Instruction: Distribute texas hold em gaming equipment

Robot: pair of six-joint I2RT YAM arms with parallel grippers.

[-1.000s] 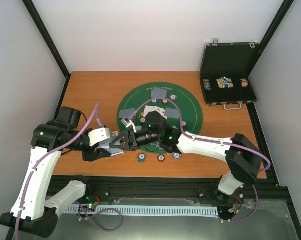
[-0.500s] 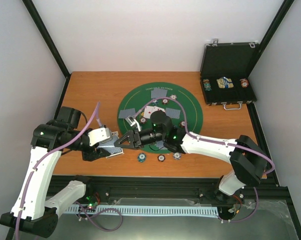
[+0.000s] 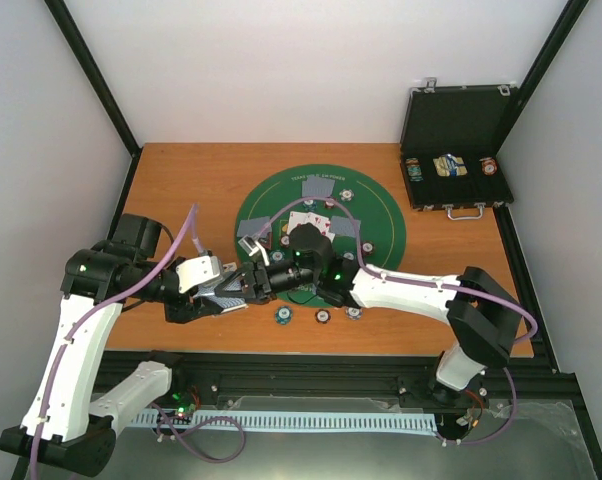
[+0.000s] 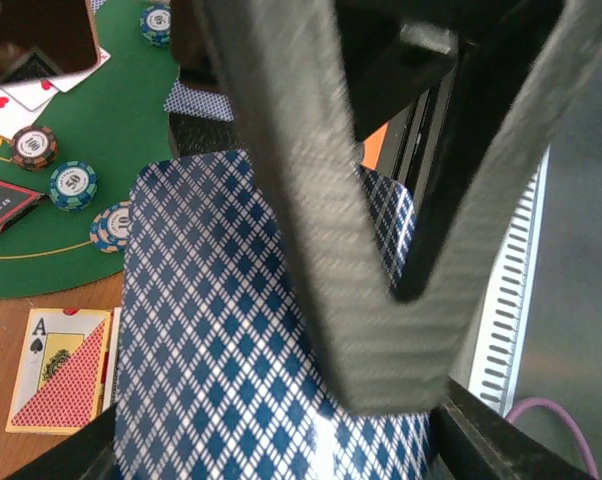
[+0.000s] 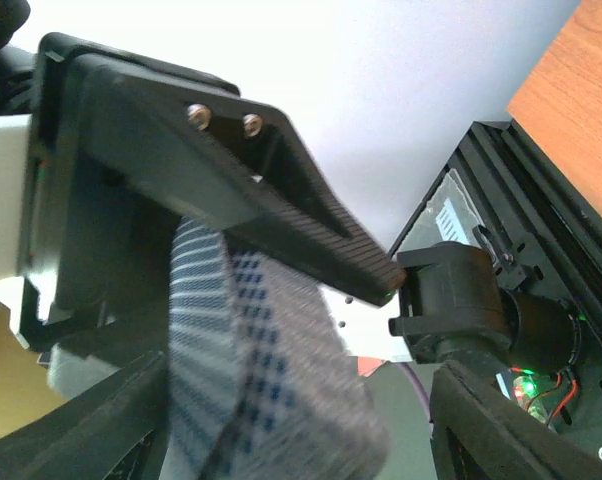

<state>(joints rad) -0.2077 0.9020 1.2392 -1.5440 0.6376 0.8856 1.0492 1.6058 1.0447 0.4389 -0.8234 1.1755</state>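
My right gripper will back off and pinch a card by its near edge (image 4: 399, 195) before dealing, because its finger lies flat across the side of the card deck.
My left gripper (image 3: 224, 297) is shut on a deck of blue diamond-backed cards (image 4: 211, 350), held well above the table's near left part. My right gripper (image 3: 244, 287) reaches over from the green round mat (image 3: 381, 215). Its grey fingers (image 4: 321, 200) lie across the deck's top and right edge; whether they pinch a card is unclear. Face-down cards (image 3: 319, 187) and face-up cards (image 3: 303, 220) lie on the mat. Three striped chips (image 3: 323, 316) sit on the wood near the mat's front. A black-and-red triangle marker (image 4: 1, 200) lies on the mat.
An open black case (image 3: 459, 150) with chips and cards inside stands at the back right. A red-backed ace card (image 4: 61, 370) lies on the wood below the deck. More chips (image 4: 73, 185) sit along the mat's edge. The black frame rail runs along the near edge.
The right gripper drew back a little from the deck half a second ago and has come back onto it. The left gripper and deck have stayed put.
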